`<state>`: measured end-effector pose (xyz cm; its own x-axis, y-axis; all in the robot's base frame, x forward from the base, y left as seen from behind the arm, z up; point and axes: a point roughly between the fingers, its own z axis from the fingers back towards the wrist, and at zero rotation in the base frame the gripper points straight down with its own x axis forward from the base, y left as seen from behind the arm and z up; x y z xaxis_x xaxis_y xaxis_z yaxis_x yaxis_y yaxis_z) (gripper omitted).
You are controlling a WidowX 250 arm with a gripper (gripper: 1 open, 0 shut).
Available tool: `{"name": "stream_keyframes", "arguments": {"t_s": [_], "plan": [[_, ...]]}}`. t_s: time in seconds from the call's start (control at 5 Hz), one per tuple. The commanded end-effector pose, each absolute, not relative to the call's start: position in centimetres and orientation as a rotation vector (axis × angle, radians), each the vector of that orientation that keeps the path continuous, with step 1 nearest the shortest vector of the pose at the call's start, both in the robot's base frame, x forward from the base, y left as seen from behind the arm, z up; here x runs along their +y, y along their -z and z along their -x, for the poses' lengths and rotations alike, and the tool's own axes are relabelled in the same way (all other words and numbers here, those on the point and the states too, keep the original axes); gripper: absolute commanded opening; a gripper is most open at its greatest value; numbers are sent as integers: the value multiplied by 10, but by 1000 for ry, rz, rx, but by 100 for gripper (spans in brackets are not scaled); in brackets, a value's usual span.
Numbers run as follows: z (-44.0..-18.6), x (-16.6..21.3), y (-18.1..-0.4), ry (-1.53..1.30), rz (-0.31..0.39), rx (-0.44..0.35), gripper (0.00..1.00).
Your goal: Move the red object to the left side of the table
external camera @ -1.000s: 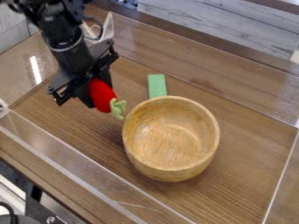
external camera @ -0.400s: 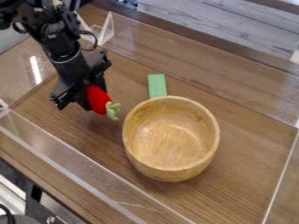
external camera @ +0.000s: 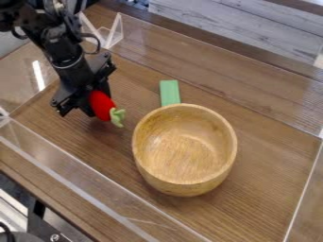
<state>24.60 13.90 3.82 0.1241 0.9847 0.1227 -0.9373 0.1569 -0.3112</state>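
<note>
My gripper is going to let go of the red object on the table (external camera: 97, 89) between the green block and the clear acrylic side.
The red object (external camera: 104, 103), a small soft red toy vegetable with a light green stem end, hangs between the black fingers of my gripper (external camera: 89, 101), which is shut on it. The stem sticks out to the lower right, close to the rim of the wooden bowl. My arm reaches down from the upper left, and the toy is low over the brown wood-grain table (external camera: 252, 95), left of its middle. Whether the toy touches the tabletop I cannot tell.
A round light wooden bowl (external camera: 186, 148) stands right of the gripper. A flat green rectangular block (external camera: 169, 93) lies just behind the bowl. Low clear acrylic walls (external camera: 63, 175) border the table at the front and left.
The gripper with the red object has moved left and downward, away from the bowl's rim. The bowl and the green block have stayed put.
</note>
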Motion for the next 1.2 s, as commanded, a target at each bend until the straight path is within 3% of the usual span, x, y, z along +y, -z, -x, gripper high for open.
{"name": "stream_keyframes", "arguments": {"t_s": [0.0, 0.4, 0.6, 0.8, 1.0], "plan": [[-255, 151, -48, -1406, 170, -393, 0], [-268, 158, -34, -1419, 142, -414, 0], [-274, 164, -46, -1340, 142, -406, 0], [-279, 172, -57, -1264, 138, -402, 100], [-280, 175, -51, -1249, 124, -402, 0]]}}
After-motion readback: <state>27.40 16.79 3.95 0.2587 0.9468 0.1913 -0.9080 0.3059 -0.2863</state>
